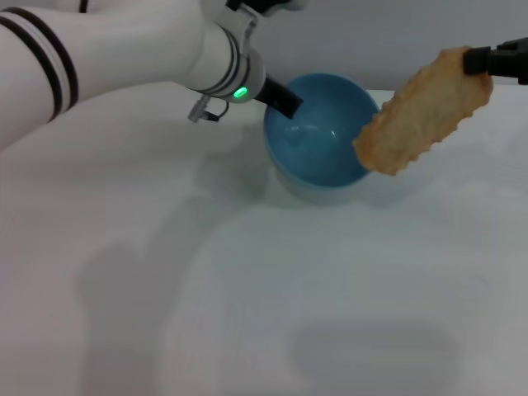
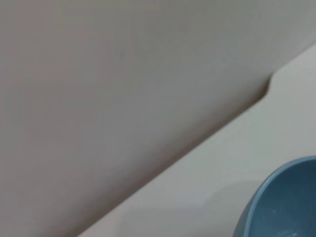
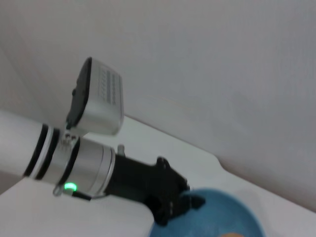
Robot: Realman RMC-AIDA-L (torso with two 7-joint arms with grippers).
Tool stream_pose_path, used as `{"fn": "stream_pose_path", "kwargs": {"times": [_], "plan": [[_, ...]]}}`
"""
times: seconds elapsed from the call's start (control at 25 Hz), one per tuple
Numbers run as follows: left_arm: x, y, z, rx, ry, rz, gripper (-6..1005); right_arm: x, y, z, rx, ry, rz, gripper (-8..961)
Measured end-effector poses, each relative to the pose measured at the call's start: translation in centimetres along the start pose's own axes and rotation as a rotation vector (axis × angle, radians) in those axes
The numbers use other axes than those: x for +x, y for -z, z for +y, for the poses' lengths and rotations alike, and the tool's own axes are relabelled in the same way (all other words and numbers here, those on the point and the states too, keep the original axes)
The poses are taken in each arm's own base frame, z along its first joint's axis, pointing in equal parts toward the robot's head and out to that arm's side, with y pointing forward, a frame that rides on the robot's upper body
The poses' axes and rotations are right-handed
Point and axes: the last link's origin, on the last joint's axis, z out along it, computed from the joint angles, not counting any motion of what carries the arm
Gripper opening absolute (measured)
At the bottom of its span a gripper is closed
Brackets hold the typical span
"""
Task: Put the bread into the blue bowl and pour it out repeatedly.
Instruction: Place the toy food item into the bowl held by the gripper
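Note:
My right gripper is going to release the bread inside the blue bowl, leaning on the rim (image 1: 377,152) opposite my left gripper.
The blue bowl (image 1: 318,183) stands on the white table at the back middle, and nothing lies in it. My left gripper (image 1: 285,100) reaches in from the upper left and is shut on the bowl's left rim. The right wrist view shows that gripper (image 3: 180,201) on the bowl's rim (image 3: 222,217). My right gripper (image 1: 476,62) is at the upper right, shut on one end of the bread (image 1: 421,111). The bread hangs slanted in the air over the bowl's right rim, tan underside toward me. Part of the bowl (image 2: 286,202) shows in the left wrist view.
The white table (image 1: 247,289) stretches toward me in front of the bowl. A pale wall stands behind the table's far edge (image 2: 269,89). My left arm's white forearm (image 1: 99,58) crosses the upper left.

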Motion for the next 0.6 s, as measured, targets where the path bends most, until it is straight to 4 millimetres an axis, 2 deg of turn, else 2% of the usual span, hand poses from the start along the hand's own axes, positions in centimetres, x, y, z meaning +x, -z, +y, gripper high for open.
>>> {"fn": "stream_pose_path", "kwargs": {"times": [0.16,0.44,0.56,0.6], "plan": [[0.1,-0.2,1.5,-0.019,-0.064,-0.016,-2,0.3,-0.3,-0.3,0.002,-0.020,-0.013,25],[0.4,-0.2,3.3,-0.081,-0.052,-0.007,-2,2.1,-2.2,-1.1,-0.013,-0.071,-0.007,23],[0.6,-0.1,3.7,-0.091,-0.051,0.009,-2,2.9,-3.3,-1.4,-0.016,-0.104,-0.009,24],[0.6,-0.1,3.7,-0.092,-0.050,0.014,-2,3.4,-4.2,-1.6,-0.023,-0.136,-0.009,33]]}}
